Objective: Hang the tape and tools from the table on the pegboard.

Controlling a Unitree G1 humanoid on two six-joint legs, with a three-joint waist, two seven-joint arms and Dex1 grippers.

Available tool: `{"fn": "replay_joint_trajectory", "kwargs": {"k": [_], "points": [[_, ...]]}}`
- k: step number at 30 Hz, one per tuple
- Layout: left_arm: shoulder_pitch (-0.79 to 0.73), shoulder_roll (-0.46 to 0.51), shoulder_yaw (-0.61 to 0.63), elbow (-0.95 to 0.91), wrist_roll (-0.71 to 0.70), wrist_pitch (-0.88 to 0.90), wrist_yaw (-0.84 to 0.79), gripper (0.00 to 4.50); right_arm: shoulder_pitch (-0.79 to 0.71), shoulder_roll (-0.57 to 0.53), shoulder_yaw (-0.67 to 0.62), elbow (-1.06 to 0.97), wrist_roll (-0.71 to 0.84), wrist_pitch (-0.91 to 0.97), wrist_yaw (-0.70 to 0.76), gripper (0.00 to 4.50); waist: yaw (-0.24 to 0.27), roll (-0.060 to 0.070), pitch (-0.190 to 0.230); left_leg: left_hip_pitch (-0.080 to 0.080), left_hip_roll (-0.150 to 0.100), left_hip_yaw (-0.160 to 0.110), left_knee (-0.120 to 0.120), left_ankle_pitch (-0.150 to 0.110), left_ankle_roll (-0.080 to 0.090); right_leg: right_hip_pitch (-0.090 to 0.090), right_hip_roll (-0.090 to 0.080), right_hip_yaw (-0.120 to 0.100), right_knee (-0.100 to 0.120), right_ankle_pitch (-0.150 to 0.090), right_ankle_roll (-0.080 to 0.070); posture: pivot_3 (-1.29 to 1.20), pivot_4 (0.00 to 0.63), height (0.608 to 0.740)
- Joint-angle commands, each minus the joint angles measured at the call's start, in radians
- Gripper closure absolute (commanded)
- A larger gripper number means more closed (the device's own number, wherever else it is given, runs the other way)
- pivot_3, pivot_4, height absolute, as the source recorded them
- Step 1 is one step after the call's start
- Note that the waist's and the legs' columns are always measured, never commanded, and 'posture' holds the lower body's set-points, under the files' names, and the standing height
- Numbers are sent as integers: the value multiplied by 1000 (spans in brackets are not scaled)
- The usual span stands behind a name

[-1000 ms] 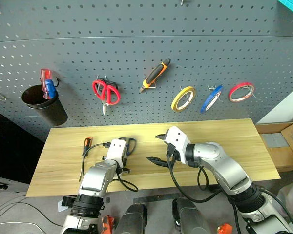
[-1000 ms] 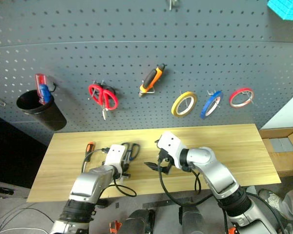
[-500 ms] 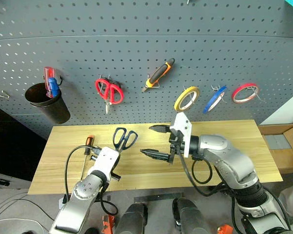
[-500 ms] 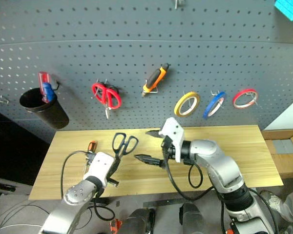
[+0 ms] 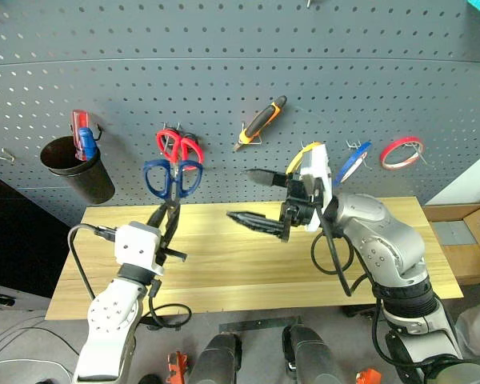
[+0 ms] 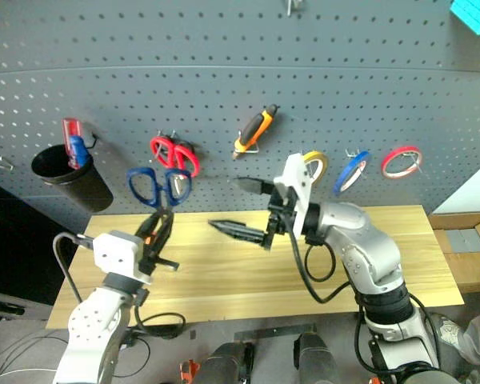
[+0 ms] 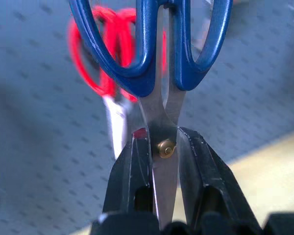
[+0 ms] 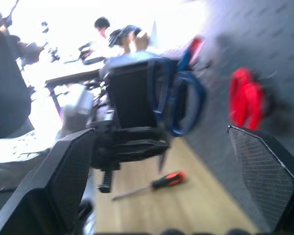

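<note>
Next, my left gripper releases the steel scissors on the pegboard, so that they hang over the front of the red-looped scissors [image 5: 178, 158] [image 7: 113, 88].
My left gripper [image 5: 166, 218] is shut on the blades of the steel scissors [image 5: 173, 178], near the pivot. It holds them upright off the table [image 5: 248, 264], dark blue loops on top, just in front of the pegboard [image 5: 224, 64] beside the red-looped scissors [image 5: 178, 146]. In the left wrist view the fingers [image 7: 132, 171] clamp the scissors [image 7: 152, 49]. My right gripper [image 5: 244, 196] hangs open and empty above the table's middle, pointing left. The utility knife [image 5: 260, 122] and the blue tape [image 5: 352, 164] hang on the pegboard. The orange-and-black screwdriver [image 8: 157, 183] lies on the table.
A black cup [image 5: 74, 168] holding a red-and-blue screwdriver hangs at the pegboard's left. A yellow tape ring [image 5: 304, 152], partly behind my right gripper, and a red tape ring [image 5: 400, 152] flank the blue one. A cardboard box [image 5: 472, 232] sits past the table's right end.
My left gripper has lifted the blue-looped scissors off the table and swung them upright before the pegboard. My right gripper has risen too, staying open.
</note>
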State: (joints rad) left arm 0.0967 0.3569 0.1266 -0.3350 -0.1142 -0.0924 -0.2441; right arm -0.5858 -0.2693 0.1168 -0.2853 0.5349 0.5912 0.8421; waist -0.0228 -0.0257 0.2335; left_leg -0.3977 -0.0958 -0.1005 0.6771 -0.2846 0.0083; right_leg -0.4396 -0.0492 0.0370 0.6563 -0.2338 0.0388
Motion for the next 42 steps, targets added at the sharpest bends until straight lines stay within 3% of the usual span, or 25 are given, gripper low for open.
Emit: {"fn": "replay_joint_trajectory", "kwargs": {"k": [1, 19, 30, 34, 38, 42], "points": [[-35, 5, 8, -8, -28, 16, -27, 4060, -33, 4, -24, -1, 22, -35, 0, 0, 0, 0, 0, 0, 0, 0, 0, 0, 0, 0, 0, 0, 0, 0, 0, 20, 178, 740], [-204, -6, 11, 125, -76, 148, -83, 4061, -56, 2, -11, 13, -3, -66, -41, 0, -3, -1, -3, 0, 0, 2, 1, 0, 0, -2, 0, 1, 2, 0, 0, -6, 168, 740], [-350, -14, 36, 309, -119, 294, -64, 4061, -64, 3, 4, 25, -17, -70, -58, 0, -3, -3, -13, 0, 0, 2, 2, 0, 0, -2, 0, 0, 4, 0, 0, -7, 170, 740], [-385, -14, 70, 340, -153, 351, -55, 2910, -62, 2, 4, 22, -17, -63, -60, 0, -8, -3, -17, 1, 0, 3, 2, 0, 0, -2, 0, 1, 4, 0, 0, -10, 174, 740], [-360, 20, 101, 375, -113, 365, -14, 1485, -41, -3, 11, 7, -15, -52, -60, 0, -9, -3, -17, 1, 0, 3, 2, 0, 0, -2, 0, 1, 5, 0, 0, 0, 181, 740], [-280, 112, 80, 380, -98, 606, -38, 127, -11, -14, 25, -8, -6, -38, -49, 0, -8, -3, -17, 1, 0, 3, 2, 0, 0, -3, 0, 1, 6, 0, 0, 9, 193, 740]]}}
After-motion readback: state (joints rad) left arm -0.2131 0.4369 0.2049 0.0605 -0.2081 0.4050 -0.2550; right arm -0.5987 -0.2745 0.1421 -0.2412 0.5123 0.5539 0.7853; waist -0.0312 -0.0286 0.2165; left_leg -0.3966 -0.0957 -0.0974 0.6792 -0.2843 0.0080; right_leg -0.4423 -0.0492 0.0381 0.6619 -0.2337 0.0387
